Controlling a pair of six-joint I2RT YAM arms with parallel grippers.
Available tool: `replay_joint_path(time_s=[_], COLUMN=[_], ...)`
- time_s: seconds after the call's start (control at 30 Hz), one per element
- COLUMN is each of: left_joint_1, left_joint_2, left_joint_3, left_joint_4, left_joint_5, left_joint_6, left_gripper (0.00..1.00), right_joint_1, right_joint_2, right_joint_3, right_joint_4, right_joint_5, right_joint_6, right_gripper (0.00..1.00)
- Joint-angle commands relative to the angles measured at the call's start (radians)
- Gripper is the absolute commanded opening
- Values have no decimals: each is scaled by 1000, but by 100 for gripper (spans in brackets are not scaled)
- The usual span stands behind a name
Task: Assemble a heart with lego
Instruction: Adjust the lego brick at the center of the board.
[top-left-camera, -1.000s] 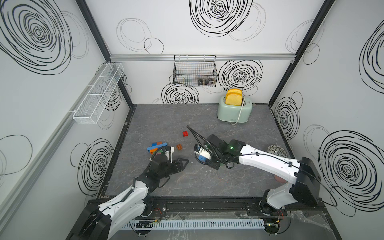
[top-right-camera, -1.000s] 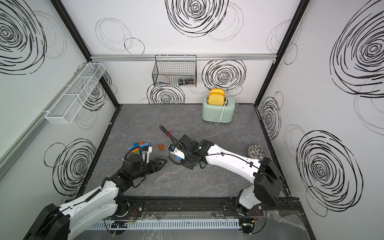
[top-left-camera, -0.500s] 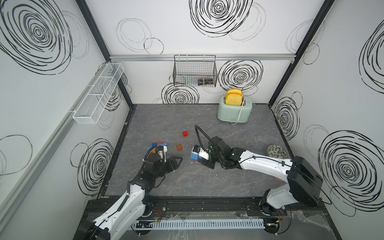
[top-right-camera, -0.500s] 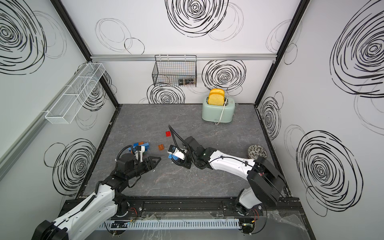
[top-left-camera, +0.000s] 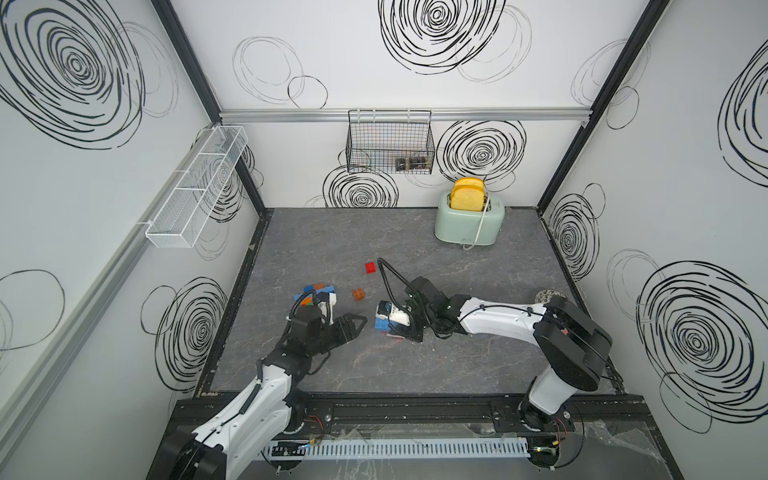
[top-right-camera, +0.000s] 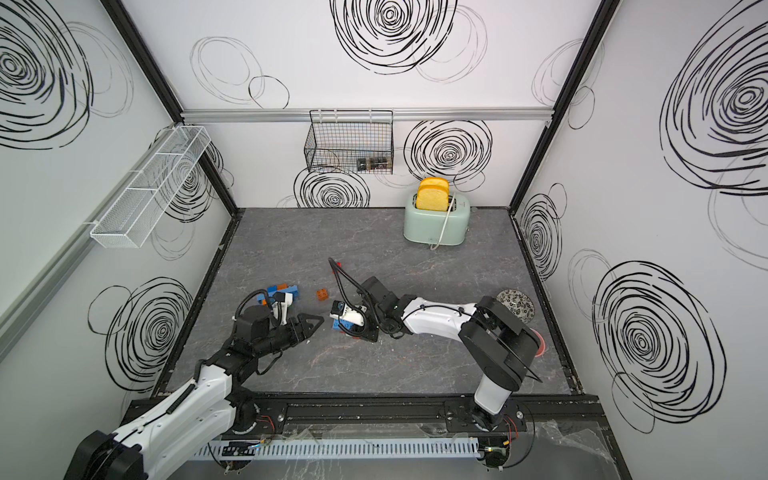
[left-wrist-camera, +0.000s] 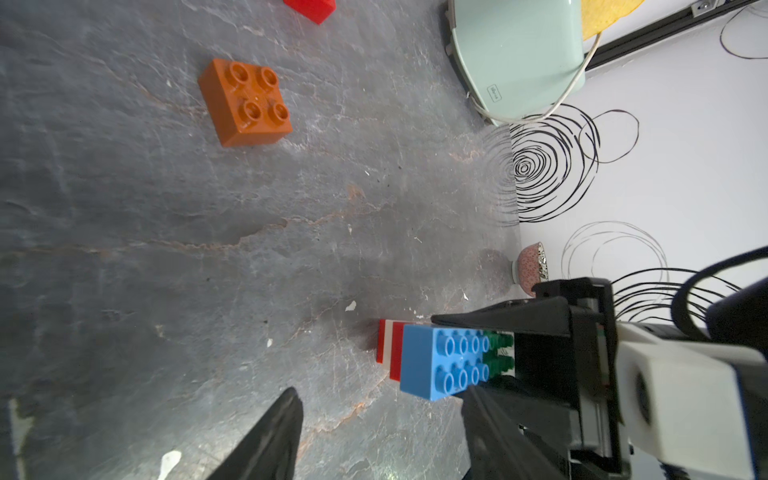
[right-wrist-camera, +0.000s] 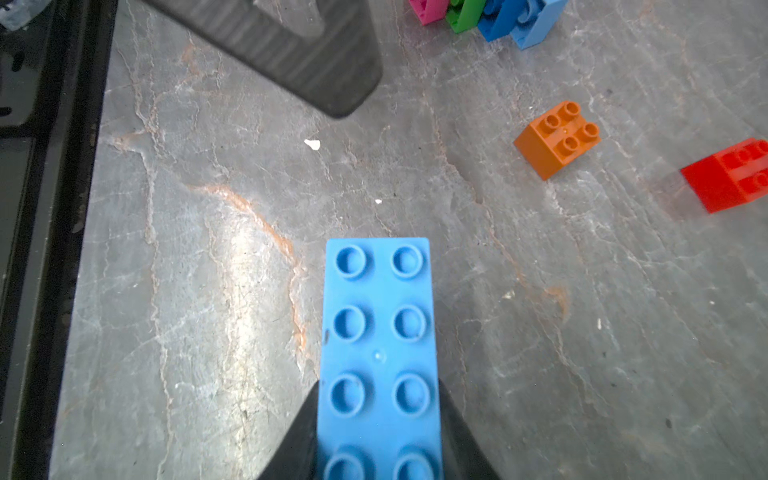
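The fingers of my right gripper reach along the blue brick, so next I open them and take the green piece (left-wrist-camera: 501, 353), leaving the blue brick free for my left gripper.
My right gripper (top-left-camera: 394, 329) (right-wrist-camera: 378, 415) is shut on a blue eight-stud brick (right-wrist-camera: 378, 316) (top-left-camera: 380, 325) (top-right-camera: 337, 325). This brick tops a small stack with red and white layers (left-wrist-camera: 390, 349) and a green piece (left-wrist-camera: 498, 353), held low over the floor. My left gripper (top-left-camera: 355, 325) (top-right-camera: 312, 325) (left-wrist-camera: 382, 432) is open and empty, its tips a short way from the stack and pointing at it. An orange four-stud brick (top-left-camera: 359, 294) (left-wrist-camera: 245, 104) (right-wrist-camera: 557, 139) and a red brick (top-left-camera: 370, 267) (right-wrist-camera: 731, 174) lie loose beyond. A pile of blue, orange, green and pink bricks (top-left-camera: 316, 291) (top-right-camera: 282, 289) (right-wrist-camera: 498, 16) sits by my left wrist.
A mint toaster (top-left-camera: 469, 220) (left-wrist-camera: 515, 54) with yellow toast stands at the back right, its cord trailing on the floor. A patterned bowl (top-left-camera: 548, 296) (left-wrist-camera: 530, 266) sits by the right wall. A black frame rail (right-wrist-camera: 62, 208) edges the front of the floor.
My right gripper has carried the stack forward and to the left, closer to my left gripper. My left jaws have opened a little wider.
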Motion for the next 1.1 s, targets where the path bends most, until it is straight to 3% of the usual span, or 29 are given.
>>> replay_joint_path(time_s=[0.0,0.4,0.73,1.07], left_joint_1=[1,-99,-181,-224], left_joint_2=[20,121,228,317], left_joint_3=[-23,3,30,70], left_joint_4=[133,194,314,334], left_joint_5=[65,57,41,-21], left_joint_6=[-26,-12,-12,23], left_gripper=[69,75,86,90], right_joint_1=[2,-5,-14,-19], right_joint_2=[6,-48,-89,-50], right_joint_3=[24,44,34,39], right_joint_4=[-21,-72,-163,-216], right_joint_5=[-18,-28,-3,47], right_joint_6=[-29,-16,-6,-8], right_gripper=[36,57,58,47])
